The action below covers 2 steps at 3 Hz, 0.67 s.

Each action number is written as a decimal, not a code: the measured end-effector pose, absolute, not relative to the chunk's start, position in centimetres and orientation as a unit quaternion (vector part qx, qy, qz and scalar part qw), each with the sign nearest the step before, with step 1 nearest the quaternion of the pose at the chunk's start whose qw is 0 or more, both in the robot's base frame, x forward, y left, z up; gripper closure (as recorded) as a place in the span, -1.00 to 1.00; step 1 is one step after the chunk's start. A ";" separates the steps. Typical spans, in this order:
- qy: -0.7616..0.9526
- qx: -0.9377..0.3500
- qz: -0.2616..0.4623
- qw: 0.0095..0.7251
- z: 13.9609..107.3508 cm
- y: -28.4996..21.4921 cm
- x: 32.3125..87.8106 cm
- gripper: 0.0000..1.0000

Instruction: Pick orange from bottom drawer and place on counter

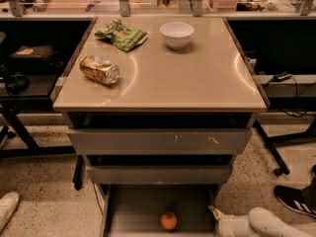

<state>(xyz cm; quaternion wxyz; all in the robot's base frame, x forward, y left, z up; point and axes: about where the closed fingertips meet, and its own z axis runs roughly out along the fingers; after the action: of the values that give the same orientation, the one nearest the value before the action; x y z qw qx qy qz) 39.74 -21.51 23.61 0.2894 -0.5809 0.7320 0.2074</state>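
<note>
Next, I close my gripper on the side of the orange [174,221] that faces the white arm, inside the open bottom drawer.
The orange [169,220] is a small round orange fruit lying on the grey floor of the open bottom drawer [133,211], near its front middle. The gripper [216,214] comes in from the lower right on a white arm; its tip is at the drawer's right wall, to the right of the orange and apart from it. The beige counter [197,73] tops the cabinet above the two upper drawers.
On the counter are a white bowl [177,34], a green crumpled bag [121,34] and a crushed gold can [99,70]. A black shoe [296,199] is on the floor at right, a white shoe [7,206] at left. Dark table legs flank the cabinet.
</note>
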 end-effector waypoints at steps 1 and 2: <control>0.723 -0.571 0.233 0.311 21.2 -19.5 41.5 -1.00; 0.711 -0.569 0.243 0.333 19.9 -17.8 43.2 -1.00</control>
<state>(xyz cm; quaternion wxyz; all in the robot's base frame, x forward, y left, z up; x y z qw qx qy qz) 43.23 -17.80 19.88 0.3326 -0.5693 0.7115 0.2430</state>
